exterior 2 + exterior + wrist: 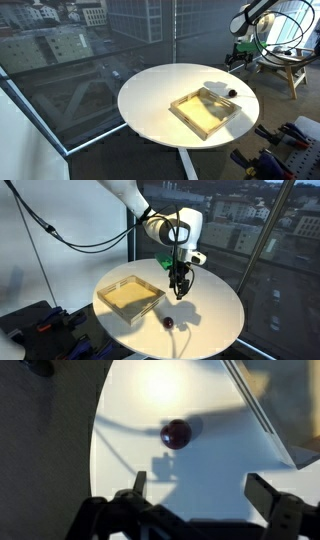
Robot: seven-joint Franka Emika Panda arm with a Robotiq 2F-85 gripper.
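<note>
Next, the robot's gripper should move to the sides of the dark red ball (168, 322) (176, 434) near the front edge of the white table and close there.
A small dark red ball (169, 323) lies on the round white table (215, 320), near its front edge. It also shows in the wrist view (176, 433) and as a dark spot in an exterior view (231, 93). My gripper (179, 292) hangs above the table, a little behind and beside the ball, on the side away from the tray. In the wrist view its fingers (200, 488) are spread wide with nothing between them, and the ball lies ahead of them. The gripper is open and empty.
A shallow square wooden tray (129, 295) sits on the table beside the gripper; it also shows in an exterior view (204, 110). Large windows stand behind the table. Black equipment (35, 325) sits on the floor beside it.
</note>
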